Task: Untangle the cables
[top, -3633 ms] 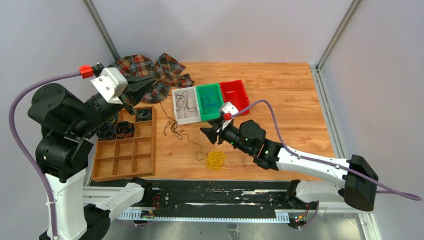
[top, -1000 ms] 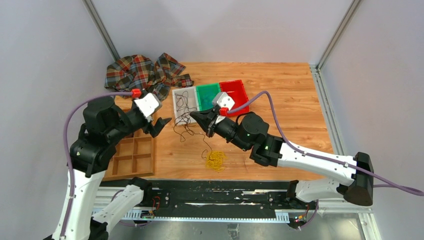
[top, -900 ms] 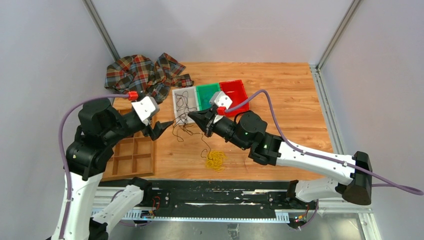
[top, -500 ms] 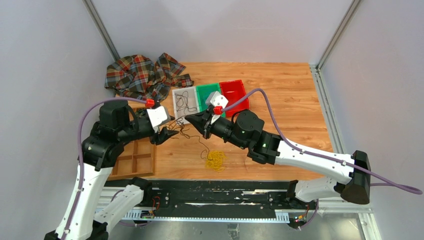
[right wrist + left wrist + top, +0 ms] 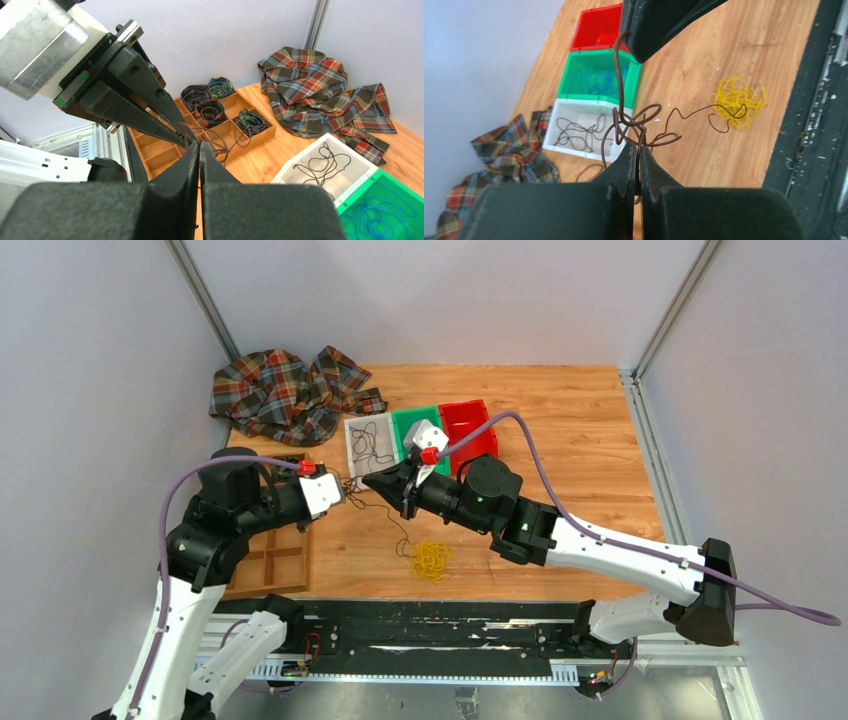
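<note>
The cable's loops bunch in a knot at the fingers of the robot's left gripper, so next the right gripper grabs a piece of the cable (image 5: 620, 95) by the knot and pulls the loops apart.
A thin black cable (image 5: 634, 122), knotted into loops, hangs above the table between both grippers. My left gripper (image 5: 638, 150) is shut on its lower loops. From the knot one strand rises to my right gripper (image 5: 199, 146), which is shut on it. In the top view the two grippers meet tip to tip, left gripper (image 5: 347, 492) and right gripper (image 5: 366, 481). A loose end trails down to a yellow cable bunch (image 5: 431, 559) lying on the wood, also visible as the yellow bunch (image 5: 738, 101) in the left wrist view.
Behind the grippers stand a white bin (image 5: 349, 440) holding black cables, a green bin (image 5: 418, 412) holding blue cables, and a red bin (image 5: 465, 405). A wooden compartment tray (image 5: 285, 555) with dark coiled bundles (image 5: 207, 100) lies left. A plaid cloth (image 5: 285, 390) sits at back left.
My left gripper has come down and is shut on the black cable. The right gripper, now shut on it, has drifted a little left.
</note>
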{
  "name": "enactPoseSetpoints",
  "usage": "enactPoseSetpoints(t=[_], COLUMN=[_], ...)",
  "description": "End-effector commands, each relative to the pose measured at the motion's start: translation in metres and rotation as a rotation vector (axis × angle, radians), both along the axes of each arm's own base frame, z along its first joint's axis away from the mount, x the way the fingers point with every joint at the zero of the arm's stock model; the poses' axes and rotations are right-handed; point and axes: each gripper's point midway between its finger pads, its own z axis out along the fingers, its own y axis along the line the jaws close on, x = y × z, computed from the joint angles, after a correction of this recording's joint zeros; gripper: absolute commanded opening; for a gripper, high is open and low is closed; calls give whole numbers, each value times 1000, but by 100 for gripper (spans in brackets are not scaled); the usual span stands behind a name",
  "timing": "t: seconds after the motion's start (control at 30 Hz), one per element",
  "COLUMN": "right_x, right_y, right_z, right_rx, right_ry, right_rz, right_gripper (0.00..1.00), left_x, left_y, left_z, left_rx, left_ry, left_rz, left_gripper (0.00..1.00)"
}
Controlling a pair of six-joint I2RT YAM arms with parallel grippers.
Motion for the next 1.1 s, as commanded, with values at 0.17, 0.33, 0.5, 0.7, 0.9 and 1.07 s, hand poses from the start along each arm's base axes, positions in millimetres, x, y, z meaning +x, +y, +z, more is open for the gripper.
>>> enactPoseSetpoints(t=[0.17, 0.33, 0.5, 0.7, 0.9, 1.07], right_x=[-9, -11, -15, -15, -1, 13], right_y=[-3, -23, -37, -32, -20, -7], right_z=[10, 6, 1, -8, -2, -1], right_rx=[38, 88, 117, 141, 174, 155], right_ry=[7, 4, 6, 16, -19, -46], right_rz=[55, 24, 33, 40, -7, -55], right_gripper=[19, 50, 55, 54, 56, 47], left_x=[-8, -14, -17, -11, -4, -1], left_y=[-1, -12, -22, -23, -19, -16], left_z=[39, 57, 73, 95, 90, 86], left_rx=[-89, -233, -350, -476, -527, -532], left_ry=[-103, 39, 98, 153, 227, 244], left_rz=[10, 40, 30, 96, 183, 216], left_gripper=[1, 1, 1, 1, 0, 1])
